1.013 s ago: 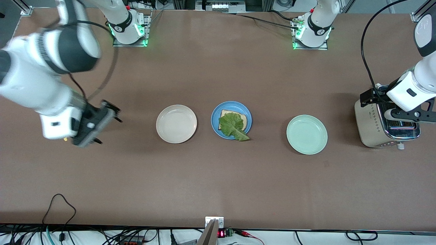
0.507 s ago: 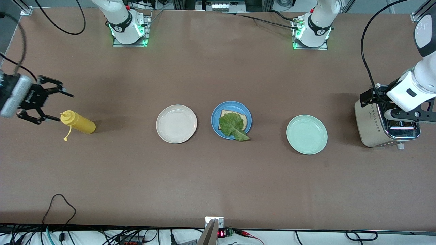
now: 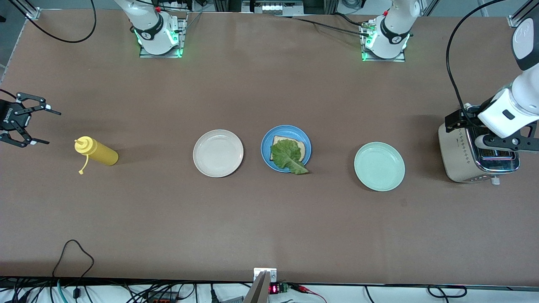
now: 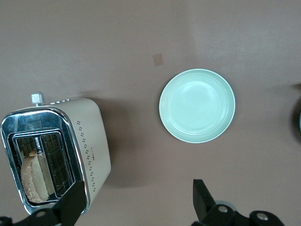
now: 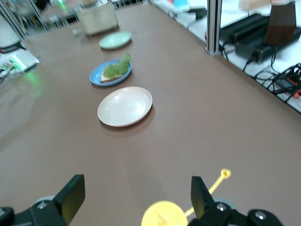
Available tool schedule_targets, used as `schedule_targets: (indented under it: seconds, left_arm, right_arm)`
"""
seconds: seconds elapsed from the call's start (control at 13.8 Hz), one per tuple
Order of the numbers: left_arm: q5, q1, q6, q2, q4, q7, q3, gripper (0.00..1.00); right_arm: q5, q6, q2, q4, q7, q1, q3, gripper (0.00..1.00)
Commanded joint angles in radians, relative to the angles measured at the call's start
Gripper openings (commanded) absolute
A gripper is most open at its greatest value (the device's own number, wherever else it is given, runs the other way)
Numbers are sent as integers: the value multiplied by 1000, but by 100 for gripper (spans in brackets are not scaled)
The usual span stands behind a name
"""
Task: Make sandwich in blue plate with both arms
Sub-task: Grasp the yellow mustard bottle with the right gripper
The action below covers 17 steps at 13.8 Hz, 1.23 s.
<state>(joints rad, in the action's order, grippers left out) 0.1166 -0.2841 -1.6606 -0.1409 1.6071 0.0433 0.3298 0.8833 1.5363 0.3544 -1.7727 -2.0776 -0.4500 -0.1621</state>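
Next, the robot's right gripper should move to the yellow squeeze bottle and close around the bottle's body [image 3: 101, 153], under its cap.
The blue plate [image 3: 265, 147] sits mid-table, between a cream plate and a mint plate. On it lies one bread slice [image 3: 300, 146] with a ruffled lettuce leaf [image 3: 287, 155] on top that overhangs the rim. The plate also shows in the right wrist view [image 5: 96, 78]. A second bread slice [image 4: 34, 178] stands in a toaster slot. My left gripper [image 4: 136, 205] is open and empty over the toaster [image 3: 461, 155]. My right gripper [image 3: 52, 128] is open and empty at the right arm's end of the table, beside a standing yellow squeeze bottle [image 3: 99, 153].
A cream-white plate [image 3: 218, 152] lies beside the blue plate toward the right arm's end. A pale mint-green plate [image 3: 379, 166] lies toward the left arm's end, next to the toaster. The bottle's cap [image 5: 164, 215] shows just past my right fingers. Cables run along the table's near edge.
My right arm has swung out toward its end of the table, uncovering the yellow bottle. Its gripper now hangs at the table's edge. The left arm has not moved.
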Motion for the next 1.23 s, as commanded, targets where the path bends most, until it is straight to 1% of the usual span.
schedule_targets:
  seconds: [0.0, 0.22, 0.29, 0.51, 0.65, 0.8, 0.87, 0.94, 1.16]
  left_arm:
    - [-14, -13, -5, 26, 23, -7, 9, 100]
    - [-14, -12, -4, 26, 22, -6, 9, 100]
    - [-14, -12, -4, 24, 20, -5, 9, 100]
    - [-14, -12, -4, 24, 20, -5, 9, 100]
    - [-14, -12, -4, 24, 19, -5, 9, 100]
    - [-14, -12, -4, 24, 19, -3, 9, 100]
    - [-14, -12, -4, 24, 19, -3, 9, 100]
    - [-14, -12, -4, 24, 19, -3, 9, 100]
    - [-14, -12, 1, 23, 16, -3, 9, 100]
  right_arm:
    - [81, -94, 182, 132, -149, -61, 21, 100]
    - [152, -182, 354, 229, -275, -105, 22, 100]
    - [166, -200, 397, 251, -313, -117, 22, 100]
    - [178, -220, 492, 285, -422, -137, 27, 100]
    - [215, -234, 560, 321, -496, -144, 29, 100]
    - [218, -263, 630, 360, -542, -144, 35, 100]
    - [221, -271, 647, 369, -555, -144, 45, 100]
    - [238, -272, 650, 368, -558, -142, 49, 100]
    - [247, -274, 666, 365, -575, -131, 52, 100]
